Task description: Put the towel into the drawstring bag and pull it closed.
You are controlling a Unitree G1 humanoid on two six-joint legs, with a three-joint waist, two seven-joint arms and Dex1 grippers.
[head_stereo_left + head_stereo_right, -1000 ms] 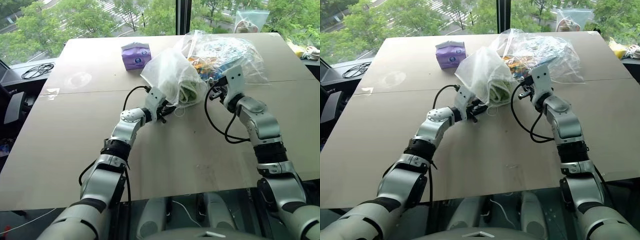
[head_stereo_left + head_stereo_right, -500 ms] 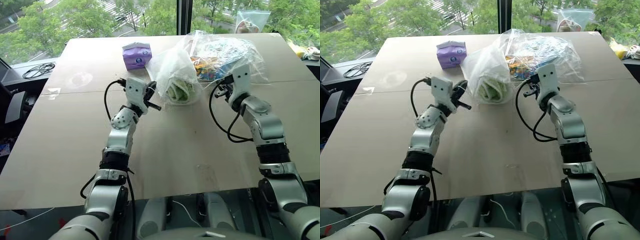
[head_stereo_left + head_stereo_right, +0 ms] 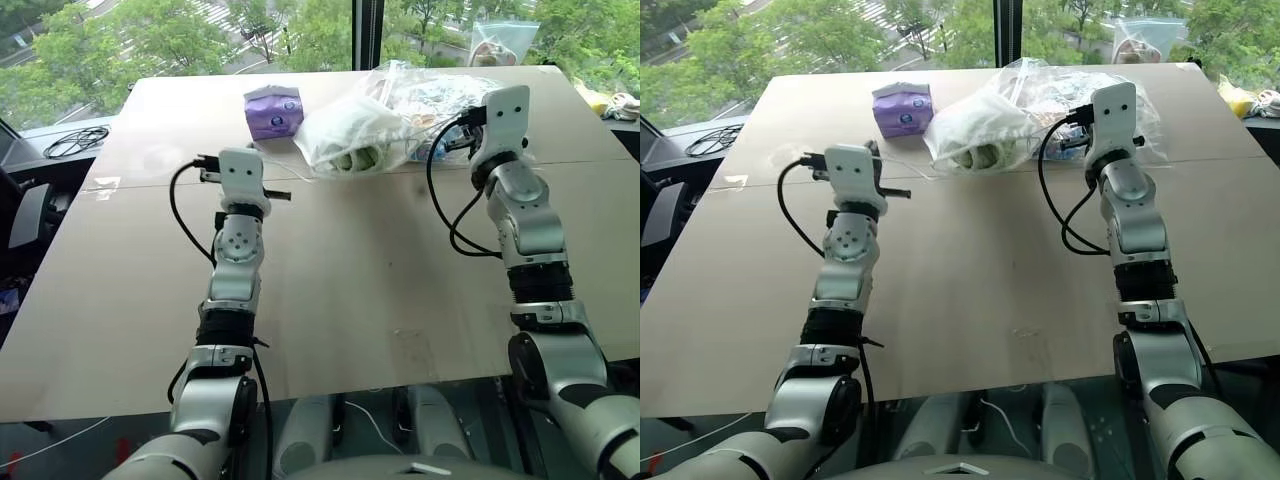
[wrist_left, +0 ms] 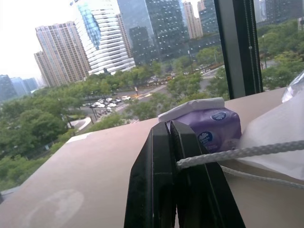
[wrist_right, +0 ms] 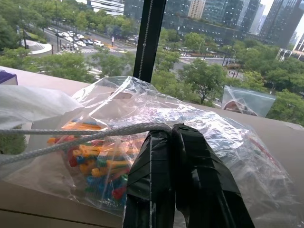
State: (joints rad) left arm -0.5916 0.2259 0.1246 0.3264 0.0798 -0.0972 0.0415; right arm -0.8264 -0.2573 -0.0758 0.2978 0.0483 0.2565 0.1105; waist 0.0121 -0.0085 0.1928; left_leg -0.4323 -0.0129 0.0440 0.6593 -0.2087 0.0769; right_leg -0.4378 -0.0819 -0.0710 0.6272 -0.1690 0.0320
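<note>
The robot's left gripper should release the white cord, which now runs taut to the bag, on the bare table (image 3: 304, 231) in front of the purple tissue pack.
The white drawstring bag (image 3: 350, 135) lies on the table between my two grippers, its mouth gathered. The pale green towel (image 3: 356, 158) shows through its thin fabric. My left gripper (image 4: 169, 124) is raised to the left of the bag, shut on a white cord (image 4: 237, 154) that runs taut to the bag. To the right of the bag my right gripper (image 5: 172, 129) is lifted too, shut on the other cord (image 5: 71, 137), which stretches back to the bag.
A purple tissue pack (image 3: 272, 110) stands just behind the bag on the left. A large clear plastic bag of colourful items (image 3: 450, 100) lies behind it on the right. A black cable coil (image 3: 75, 140) rests on the left ledge. The table's near half is bare.
Both grippers have risen and moved apart, the left one swinging left and turning forward. The cords have pulled taut, and the bag has drawn shut and sunk flatter onto the table.
</note>
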